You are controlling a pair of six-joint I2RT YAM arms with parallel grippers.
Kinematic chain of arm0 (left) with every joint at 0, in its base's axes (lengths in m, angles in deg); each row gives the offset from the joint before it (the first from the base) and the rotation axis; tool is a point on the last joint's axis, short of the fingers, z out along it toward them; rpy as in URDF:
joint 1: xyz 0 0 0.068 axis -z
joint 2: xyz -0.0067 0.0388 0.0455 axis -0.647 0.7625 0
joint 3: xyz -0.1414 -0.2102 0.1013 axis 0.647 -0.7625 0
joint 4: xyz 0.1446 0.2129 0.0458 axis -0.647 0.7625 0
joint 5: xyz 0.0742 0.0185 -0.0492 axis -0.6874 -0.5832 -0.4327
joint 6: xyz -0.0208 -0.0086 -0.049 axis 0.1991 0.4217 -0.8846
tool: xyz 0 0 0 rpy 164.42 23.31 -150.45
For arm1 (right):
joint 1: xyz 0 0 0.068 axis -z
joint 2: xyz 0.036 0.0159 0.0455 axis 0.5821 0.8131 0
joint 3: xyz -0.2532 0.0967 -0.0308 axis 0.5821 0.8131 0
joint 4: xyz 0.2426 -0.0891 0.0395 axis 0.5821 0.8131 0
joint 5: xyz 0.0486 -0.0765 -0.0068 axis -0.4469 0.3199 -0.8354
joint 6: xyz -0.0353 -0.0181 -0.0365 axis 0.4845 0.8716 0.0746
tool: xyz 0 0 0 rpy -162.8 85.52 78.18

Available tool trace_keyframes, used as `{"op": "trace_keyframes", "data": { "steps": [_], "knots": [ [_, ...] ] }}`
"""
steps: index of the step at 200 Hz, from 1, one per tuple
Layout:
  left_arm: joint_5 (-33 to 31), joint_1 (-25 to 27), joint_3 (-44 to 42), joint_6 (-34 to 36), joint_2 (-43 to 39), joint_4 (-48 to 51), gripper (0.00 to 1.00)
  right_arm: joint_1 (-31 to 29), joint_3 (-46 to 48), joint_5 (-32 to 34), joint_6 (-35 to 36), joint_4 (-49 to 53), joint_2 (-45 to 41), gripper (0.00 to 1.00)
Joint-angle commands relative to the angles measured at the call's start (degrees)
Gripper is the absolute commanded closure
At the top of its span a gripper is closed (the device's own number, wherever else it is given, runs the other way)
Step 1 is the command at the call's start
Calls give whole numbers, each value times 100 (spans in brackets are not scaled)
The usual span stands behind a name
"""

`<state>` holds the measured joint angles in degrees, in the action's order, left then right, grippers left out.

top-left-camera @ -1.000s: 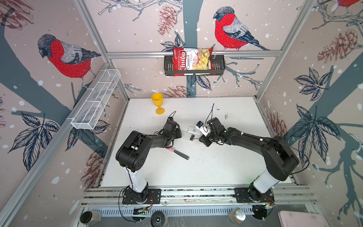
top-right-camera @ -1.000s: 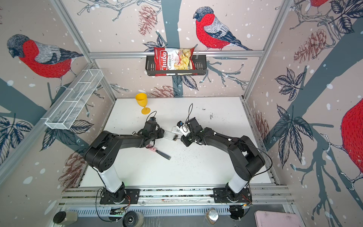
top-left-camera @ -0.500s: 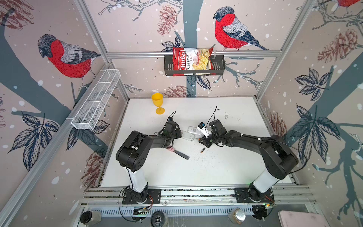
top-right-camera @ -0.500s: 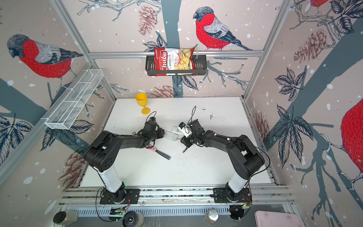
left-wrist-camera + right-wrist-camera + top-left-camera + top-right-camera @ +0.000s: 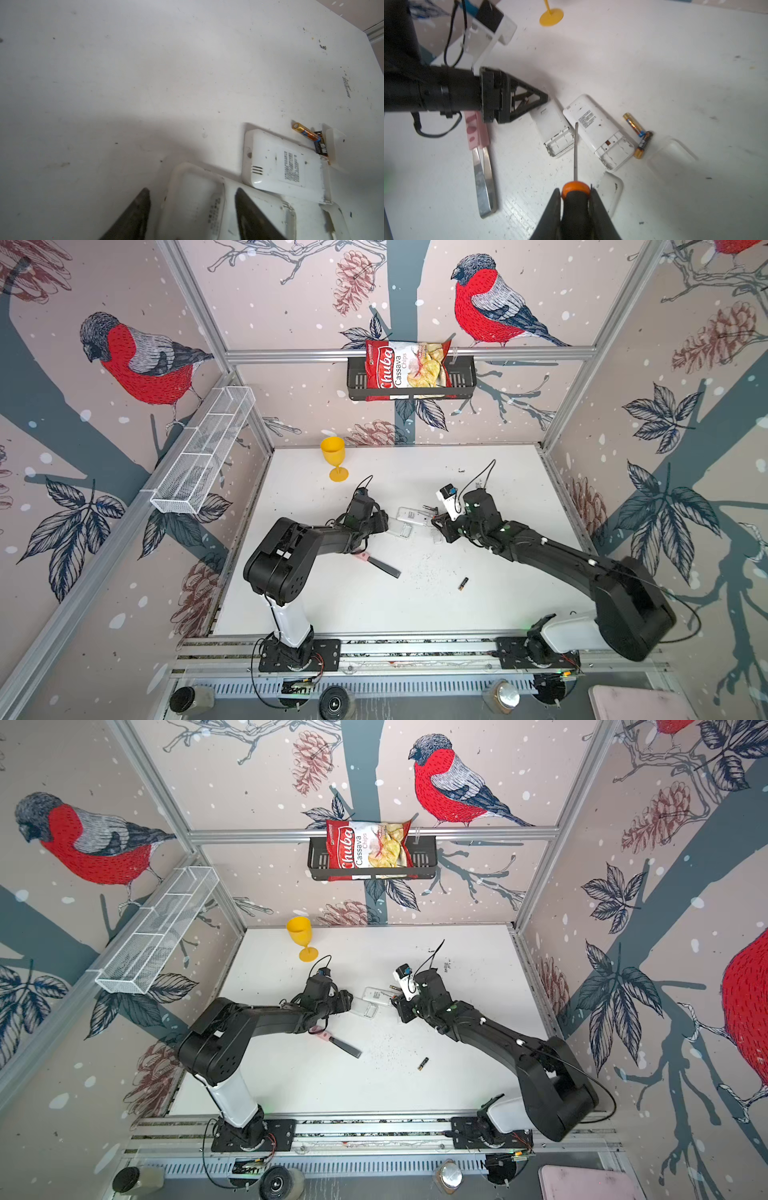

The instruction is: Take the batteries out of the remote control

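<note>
I need to use my right gripper to set the orange-and-black screwdriver down between the two translucent battery covers [image 5: 435, 529] [image 5: 616, 179], next to the labelled remote's open end.
Two white remotes lie back-up side by side, both battery bays open and empty: one [image 5: 553, 126] [image 5: 195, 207] and one with a printed label [image 5: 593, 122] [image 5: 284, 166] [image 5: 409, 515]. Two batteries [image 5: 632, 122] [image 5: 642, 145] [image 5: 304, 133] lie beside the labelled remote. A third battery [image 5: 463, 583] [image 5: 422, 1064] lies alone toward the table's front. My left gripper [image 5: 192, 190] [image 5: 384, 522] is open, its fingers either side of the nearer remote's end. My right gripper [image 5: 575, 189] [image 5: 438, 526] is shut on an orange-and-black screwdriver [image 5: 576, 187], whose tip hovers between the remotes.
Pink-handled metal tweezers [image 5: 481, 166] [image 5: 376, 563] lie under the left arm. Two translucent battery covers [image 5: 671, 154] [image 5: 611, 191] rest near the remotes. A yellow goblet [image 5: 333, 458] stands at the back left. A chips bag [image 5: 405, 371] sits in the wall basket.
My left gripper has opened and let go of the nearer remote. A battery left the remotes and rolled toward the table's front right. My right gripper pulled back slightly with the screwdriver.
</note>
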<state>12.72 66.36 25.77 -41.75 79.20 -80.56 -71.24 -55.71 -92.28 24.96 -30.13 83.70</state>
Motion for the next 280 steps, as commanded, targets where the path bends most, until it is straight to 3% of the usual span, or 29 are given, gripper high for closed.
{"op": "trace_keyframes", "data": {
  "steps": [1,8,30,56,72,97,115,154,196,228,269,280],
  "knots": [
    [-116,-12,-9,-48,-110,609,12,-4,195,1394,-1366,592,-648,100],
    [-170,-7,-20,-62,-193,639,4,4,273,1722,-1814,1037,-955,100],
    [-286,-8,-166,-108,-563,610,4,-30,559,2095,-3148,2389,-1900,100],
    [-130,72,-393,-137,-1057,358,4,18,1159,2492,-3875,2861,-3036,100],
    [-164,218,-386,-111,-1223,416,4,185,1768,2596,-4063,2384,-3814,100],
    [-298,343,-334,-18,-1346,625,4,742,2599,1665,-3652,1049,-4581,100],
    [-383,357,-370,12,-1477,689,4,1057,2941,1361,-3490,301,-4759,100],
    [-588,391,-328,48,-1761,934,4,1931,2799,113,-3152,-1044,-3546,100],
    [-883,384,-219,92,-2054,1355,4,2022,2013,-389,-2680,-2287,-1590,100],
    [-1039,392,-171,152,-2308,1723,4,2002,1650,-295,-2459,-3107,-553,100],
    [-1070,386,-196,23,-2442,1993,4,1868,1387,-26,-2105,-3403,603,100],
    [-1047,384,-232,-26,-2504,1977,4,1793,1394,139,-2021,-3465,815,90]
  ]
}}
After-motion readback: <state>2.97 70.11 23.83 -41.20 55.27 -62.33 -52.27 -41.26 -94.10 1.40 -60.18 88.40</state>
